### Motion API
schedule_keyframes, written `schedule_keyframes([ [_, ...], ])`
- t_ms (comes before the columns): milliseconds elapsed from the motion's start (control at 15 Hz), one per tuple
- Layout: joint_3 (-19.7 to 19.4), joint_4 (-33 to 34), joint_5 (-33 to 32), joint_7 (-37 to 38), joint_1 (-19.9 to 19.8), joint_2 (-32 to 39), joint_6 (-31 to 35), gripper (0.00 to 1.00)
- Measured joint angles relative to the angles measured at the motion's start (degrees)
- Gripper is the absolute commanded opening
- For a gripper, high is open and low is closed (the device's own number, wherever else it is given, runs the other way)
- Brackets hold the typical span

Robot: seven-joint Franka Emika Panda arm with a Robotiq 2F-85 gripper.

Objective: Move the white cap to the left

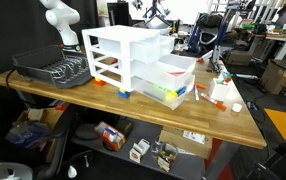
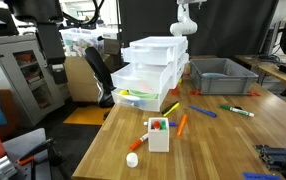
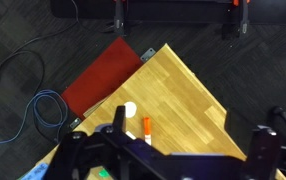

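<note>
Next, I move my gripper down to the white cap near the wooden table's corner and close it on the cap's sides (image 1: 237, 107) (image 3: 130, 109).
The white cap (image 2: 132, 159) lies on the wooden table near its corner, just in front of a white boxy object with red-orange parts (image 2: 159, 135). It shows in the wrist view (image 3: 130, 109) beside an orange marker (image 3: 146, 126), and as a small dot in an exterior view (image 1: 237, 106). My gripper (image 3: 188, 128) is open and empty, high above the table and far from the cap. The arm (image 2: 186, 18) stands behind the white drawer unit (image 2: 153, 70).
The drawer unit (image 1: 133, 60) has its lower drawers pulled out. A dark dish rack (image 1: 53, 68) sits at the table's far end and shows as a grey bin (image 2: 223, 75). Loose markers (image 2: 205, 112) lie about. The floor beyond the corner has a red mat (image 3: 103, 75).
</note>
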Motion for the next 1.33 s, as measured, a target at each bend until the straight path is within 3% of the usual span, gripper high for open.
schedule_keyframes([
  [533, -2.9, 0.1, -0.4, -0.9, -1.8, 17.0, 14.1, 1.00],
  [1333, -2.8, 0.7, -0.7, -0.4, -2.2, 19.6, 15.8, 1.00],
])
